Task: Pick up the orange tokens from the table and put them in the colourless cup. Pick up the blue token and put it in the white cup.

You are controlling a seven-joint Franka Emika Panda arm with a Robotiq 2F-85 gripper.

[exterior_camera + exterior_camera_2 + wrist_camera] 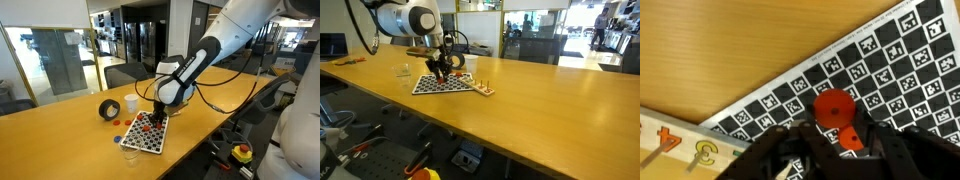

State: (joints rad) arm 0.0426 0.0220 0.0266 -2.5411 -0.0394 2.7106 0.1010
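Observation:
The robot's gripper needs to let go of the orange token, now held down at the checkered mat, so that it rests on the bottom of the colourless cup point(132, 162) beside the checkered mat.
In the wrist view my gripper point(850, 140) is shut on a small orange token point(848, 137), with a dark finger on each side of it. A second orange token point(833, 106) lies flat just beyond the fingertips on the black-and-white checkered mat point(890, 60). In both exterior views the gripper point(157, 112) point(441, 70) reaches down onto the mat point(150, 142) point(425, 87) on the table point(60, 140). The white cup point(130, 102) stands behind the mat. The colourless cup point(130, 153) point(403, 70) stands at the mat's edge. A tiny blue token point(115, 138) lies beside the mat.
A black tape roll point(108, 108) stands next to the white cup. A wooden number board point(680, 145) point(483, 89) lies along one side of the mat. The table's edge runs close to the mat point(190, 130), and cables hang behind the arm.

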